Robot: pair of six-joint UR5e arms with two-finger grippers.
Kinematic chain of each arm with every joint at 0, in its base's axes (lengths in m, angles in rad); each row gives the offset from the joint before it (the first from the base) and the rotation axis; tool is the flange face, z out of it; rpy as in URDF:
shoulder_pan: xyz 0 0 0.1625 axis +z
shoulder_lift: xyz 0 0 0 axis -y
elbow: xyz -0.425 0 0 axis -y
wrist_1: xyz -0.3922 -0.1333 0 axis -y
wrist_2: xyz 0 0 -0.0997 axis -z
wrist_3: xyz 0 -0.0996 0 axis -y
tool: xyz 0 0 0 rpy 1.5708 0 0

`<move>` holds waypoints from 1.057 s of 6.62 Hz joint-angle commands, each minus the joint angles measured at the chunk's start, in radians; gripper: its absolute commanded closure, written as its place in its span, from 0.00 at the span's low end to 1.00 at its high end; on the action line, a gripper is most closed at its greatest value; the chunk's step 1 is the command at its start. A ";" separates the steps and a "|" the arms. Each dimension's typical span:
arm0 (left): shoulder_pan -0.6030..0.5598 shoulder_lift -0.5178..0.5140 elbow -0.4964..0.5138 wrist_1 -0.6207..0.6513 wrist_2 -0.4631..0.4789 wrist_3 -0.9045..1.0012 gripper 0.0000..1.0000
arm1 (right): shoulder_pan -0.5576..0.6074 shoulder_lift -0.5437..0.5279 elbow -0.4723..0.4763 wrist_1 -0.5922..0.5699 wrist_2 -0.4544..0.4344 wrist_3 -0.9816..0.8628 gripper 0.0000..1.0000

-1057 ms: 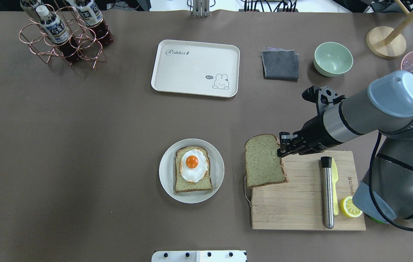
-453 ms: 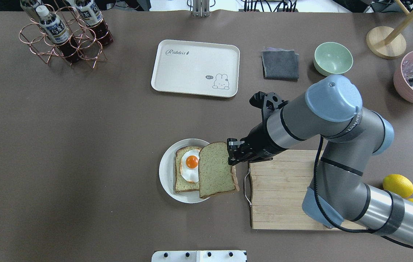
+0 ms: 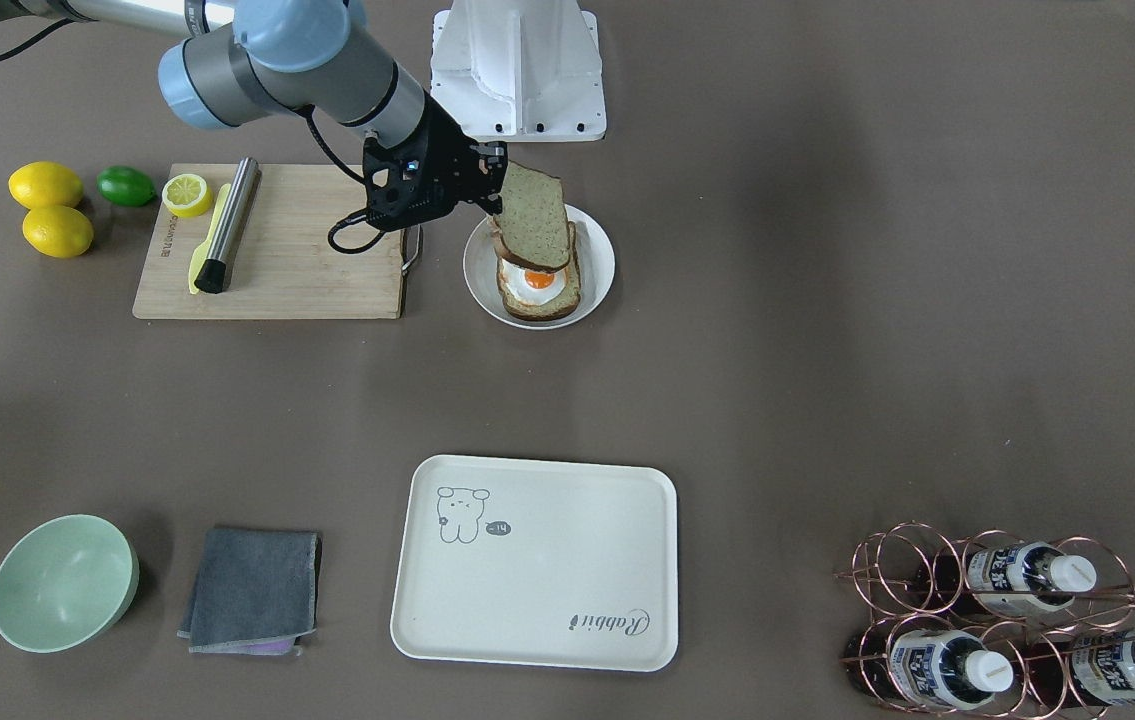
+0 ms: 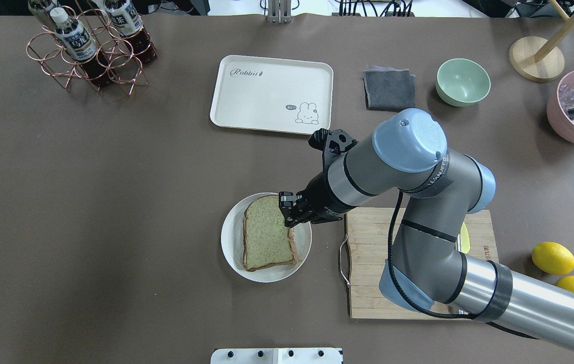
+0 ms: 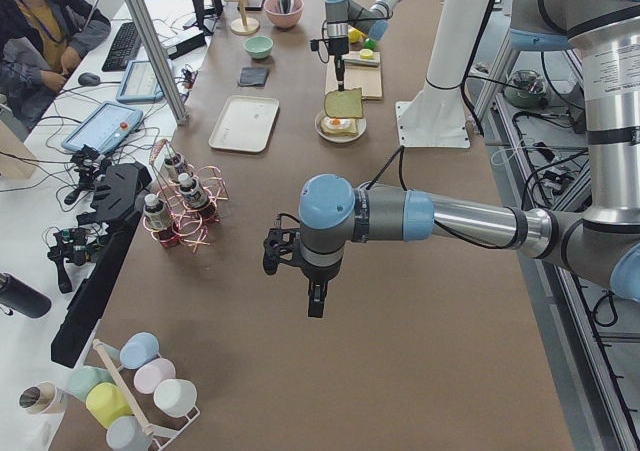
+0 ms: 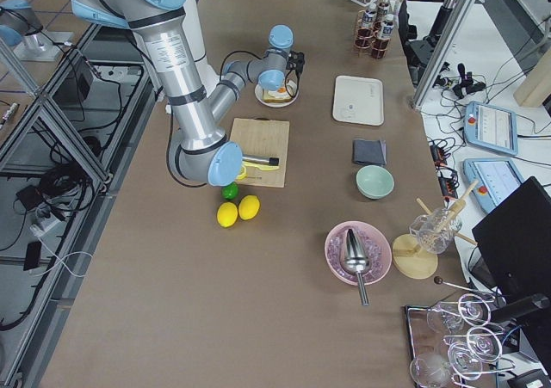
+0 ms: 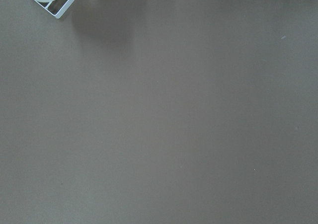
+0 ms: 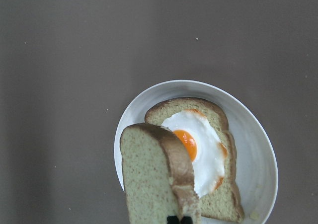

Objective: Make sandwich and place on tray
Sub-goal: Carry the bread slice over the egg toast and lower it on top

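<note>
My right gripper will release the held bread slice on top of the fried egg (image 3: 552, 247) (image 8: 175, 147) on the white plate.
My right gripper (image 4: 289, 215) is shut on the edge of a pale green bread slice (image 4: 266, 232) with a brown crust and holds it, tilted, just above the round white plate (image 4: 231, 253). On the plate lies the other bread slice (image 3: 539, 300) with the fried egg (image 3: 537, 278) on top. The right wrist view shows the held slice (image 8: 154, 179) over the egg (image 8: 198, 149) and apart from it. The cream tray (image 4: 271, 93) lies empty farther back. My left gripper (image 5: 290, 256) hangs over bare table far off; I cannot tell whether it is open or shut.
A wooden cutting board (image 3: 277, 250) right of the plate bears a steel cylinder (image 3: 227, 225), a yellow knife (image 3: 202, 240) and a lemon half (image 3: 187, 195). A grey cloth (image 4: 389, 90), a green bowl (image 4: 462, 81) and a bottle rack (image 4: 89, 45) stand at the back.
My right gripper has carried the bread slice leftward from over the cutting board to over the plate, where it now covers the egg in the overhead view.
</note>
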 commanded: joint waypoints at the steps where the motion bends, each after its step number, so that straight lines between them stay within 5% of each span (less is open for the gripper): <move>1: 0.000 0.005 -0.005 0.000 0.000 0.000 0.03 | -0.012 0.016 -0.082 0.082 -0.002 0.000 1.00; 7: 0.000 0.005 -0.011 0.000 0.001 0.000 0.03 | -0.032 0.017 -0.114 0.087 -0.017 -0.003 0.99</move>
